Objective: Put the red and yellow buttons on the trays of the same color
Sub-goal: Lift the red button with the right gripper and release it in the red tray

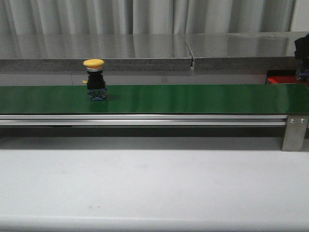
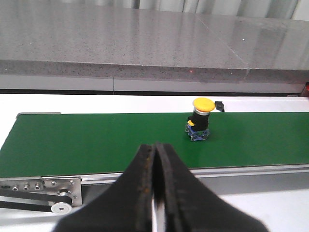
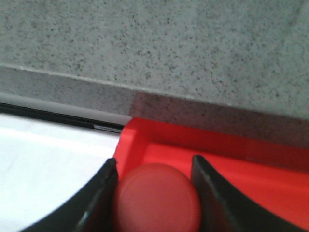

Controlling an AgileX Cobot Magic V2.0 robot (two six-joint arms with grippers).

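Note:
My right gripper has the red button above the tray's corner now. It will let go of it on the bottom of the red tray [image 1: 302,79] [image 3: 169,212], before the grey stone counter.
A yellow button [image 1: 94,79] stands upright on the green belt [image 1: 193,99], left of the middle; the left wrist view shows this yellow button [image 2: 201,124] too. My left gripper [image 2: 155,150] is shut and empty, hanging in front of the belt's near rail and well short of that button. The red button [image 3: 157,198] sits between the fingers of my right gripper [image 3: 154,162], which is shut on it above the corner of the red tray [image 3: 251,164]. In the front view the right gripper [image 1: 301,60] shows at the far right, over the red tray [image 1: 280,77]. No yellow tray is in view.
A grey stone counter [image 1: 145,48] runs behind the belt. An aluminium rail [image 1: 145,120] and bracket [image 1: 294,133] edge the belt's front. The white tabletop [image 1: 145,183] lies nearest. A small black part [image 2: 219,105] lies beyond the belt.

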